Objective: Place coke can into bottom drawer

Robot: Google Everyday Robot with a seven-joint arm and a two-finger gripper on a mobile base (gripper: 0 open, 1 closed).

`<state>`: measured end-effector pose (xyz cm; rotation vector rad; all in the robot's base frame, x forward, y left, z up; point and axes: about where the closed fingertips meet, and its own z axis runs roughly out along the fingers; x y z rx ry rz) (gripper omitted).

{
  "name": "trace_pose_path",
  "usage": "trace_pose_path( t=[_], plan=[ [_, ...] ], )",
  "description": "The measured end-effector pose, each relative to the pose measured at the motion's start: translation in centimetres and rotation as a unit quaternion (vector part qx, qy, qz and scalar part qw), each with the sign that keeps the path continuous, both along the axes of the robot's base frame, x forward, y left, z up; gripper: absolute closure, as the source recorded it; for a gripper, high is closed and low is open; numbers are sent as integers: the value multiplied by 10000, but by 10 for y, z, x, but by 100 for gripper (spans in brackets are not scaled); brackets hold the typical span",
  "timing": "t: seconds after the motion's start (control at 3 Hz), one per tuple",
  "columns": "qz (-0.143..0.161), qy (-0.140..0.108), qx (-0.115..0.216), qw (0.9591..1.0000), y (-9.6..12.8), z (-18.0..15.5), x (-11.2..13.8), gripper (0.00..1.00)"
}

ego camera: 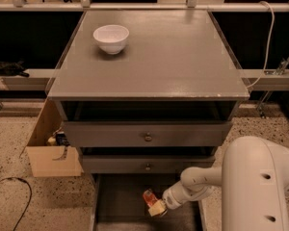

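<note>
My gripper will release the coke can on the dark inside of the bottom drawer (161, 213), setting it free close to the front edge of that drawer.
The coke can (149, 197) is a small red-orange can, tilted, low over the dark floor of the open bottom drawer (120, 201). My gripper (155, 207) reaches in from the right on a white arm and sits right against the can, over the drawer's middle right part. Whether the can rests on the drawer floor I cannot tell. The bottom drawer is pulled out below the two closed grey drawers with round knobs.
A white bowl (111, 38) stands on the grey cabinet top (183, 57), back left. An open cardboard box (50, 150) sits on the speckled floor left of the cabinet. A black cable (12, 196) lies at lower left. My white arm body (260, 186) fills the lower right.
</note>
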<state>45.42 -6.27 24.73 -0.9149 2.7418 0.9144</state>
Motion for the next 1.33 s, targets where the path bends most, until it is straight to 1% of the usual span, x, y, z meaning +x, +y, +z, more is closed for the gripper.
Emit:
trace_pose_path(
  t=[0.33, 1.0, 1.33],
  plan=[
    [-133, 195, -117, 9997, -9, -21, 1, 100],
    [-383, 427, -274, 9980, -32, -57, 0, 100],
    [-428, 483, -321, 9974, -37, -67, -2, 100]
  ],
)
